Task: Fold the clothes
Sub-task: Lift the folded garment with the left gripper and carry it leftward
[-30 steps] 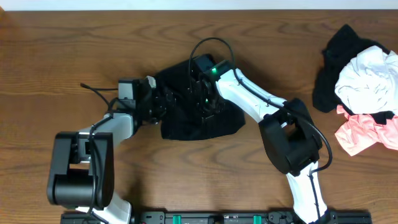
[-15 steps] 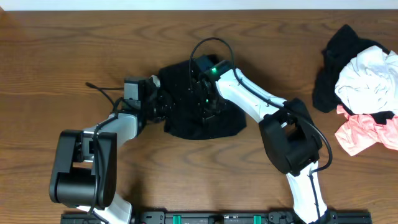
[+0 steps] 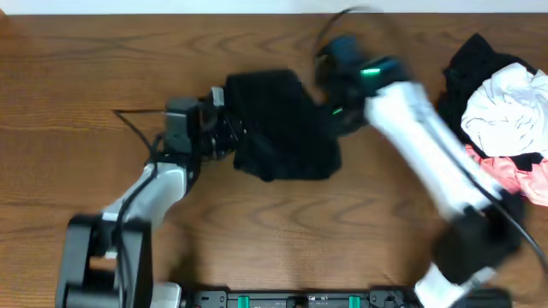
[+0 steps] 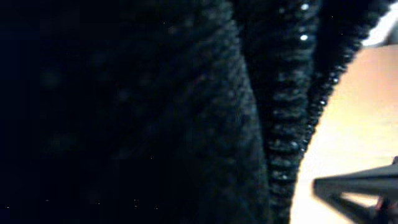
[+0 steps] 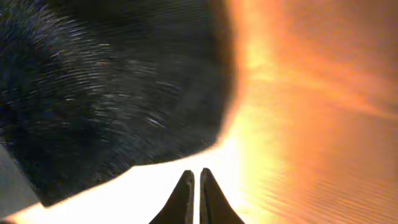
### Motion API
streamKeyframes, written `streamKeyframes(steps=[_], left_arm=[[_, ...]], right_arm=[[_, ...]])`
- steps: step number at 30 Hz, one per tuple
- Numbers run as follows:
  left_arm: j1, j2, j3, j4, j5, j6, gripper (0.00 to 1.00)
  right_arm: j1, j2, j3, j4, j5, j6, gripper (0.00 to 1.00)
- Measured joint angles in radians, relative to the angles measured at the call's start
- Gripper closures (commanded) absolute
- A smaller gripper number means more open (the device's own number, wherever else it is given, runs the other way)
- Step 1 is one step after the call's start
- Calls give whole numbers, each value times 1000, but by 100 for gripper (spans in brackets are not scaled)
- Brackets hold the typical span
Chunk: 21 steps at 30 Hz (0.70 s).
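Note:
Next, I drop the black garment with my left gripper on the bare table end (image 3: 93,150) across from the pile of clothes.
A black knit garment (image 3: 282,128) lies folded into a compact block in the middle of the table. My left gripper (image 3: 229,141) is at its left edge, shut on the fabric. In the left wrist view the black garment (image 4: 155,112) fills nearly the whole frame but a finger tip shows at the lower right. My right gripper (image 5: 194,180) is shut with nothing in it. It hangs over bare table just off the edge of the black garment (image 5: 112,81). In the overhead view the right gripper (image 3: 341,114) is blurred, beside the garment's right side.
A pile of clothes lies at the right edge of the table: a black piece (image 3: 462,85), a white piece (image 3: 507,103) and a pink piece (image 3: 505,184). The wooden table (image 3: 103,68) runs bare to the left and front.
The left gripper has shut on the garment's left edge. The right gripper has left the middle of the garment and swung up and to the right. The garment has shifted a little.

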Motion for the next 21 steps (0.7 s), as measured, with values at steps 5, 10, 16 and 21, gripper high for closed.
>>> streamKeyframes(steps=[5, 10, 16, 21], left_arm=[[37, -88, 0, 91, 1, -77, 94], [124, -101, 0, 170, 9, -148, 94], [322, -101, 1, 286, 39, -206, 94], [536, -101, 2, 304, 68, -232, 94]], right_arm=[[-97, -159, 3, -3, 17, 0, 96], [-116, -166, 3, -30, 18, 0, 97], [-116, -160, 3, -45, 18, 0, 98], [-116, -159, 3, -55, 18, 0, 98]])
